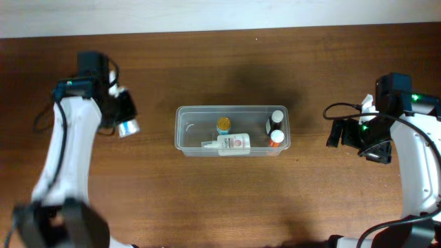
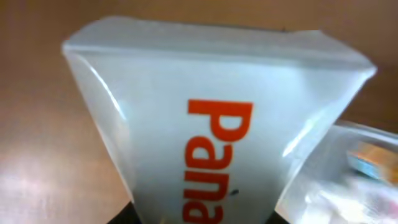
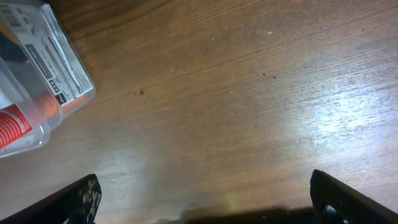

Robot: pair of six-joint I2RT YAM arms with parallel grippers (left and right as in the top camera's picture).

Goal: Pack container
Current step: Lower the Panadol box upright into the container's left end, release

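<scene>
I should let go of the white box with my left gripper in the container's empty end (image 1: 199,133) (image 2: 318,182) next to the yellow-capped bottle.
The clear plastic container (image 1: 180,131) stands at the table's middle. It holds a yellow-capped bottle (image 1: 223,125), a white bottle lying on its side (image 1: 233,142), a dark bottle with a white cap (image 1: 276,118) and an orange bottle (image 1: 275,138) with a white cap. My left gripper (image 1: 124,117) is left of the container and shut on a white box (image 2: 211,124) with orange letters "Pana"; the box also shows in the overhead view (image 1: 128,127). My right gripper (image 3: 208,199) is open and empty over bare wood, to the right of the container (image 3: 56,74).
The table is dark brown wood (image 1: 227,200). A corner of the container shows at the right of the left wrist view (image 2: 367,174). Cables hang off both arms near the table's left and right sides.
</scene>
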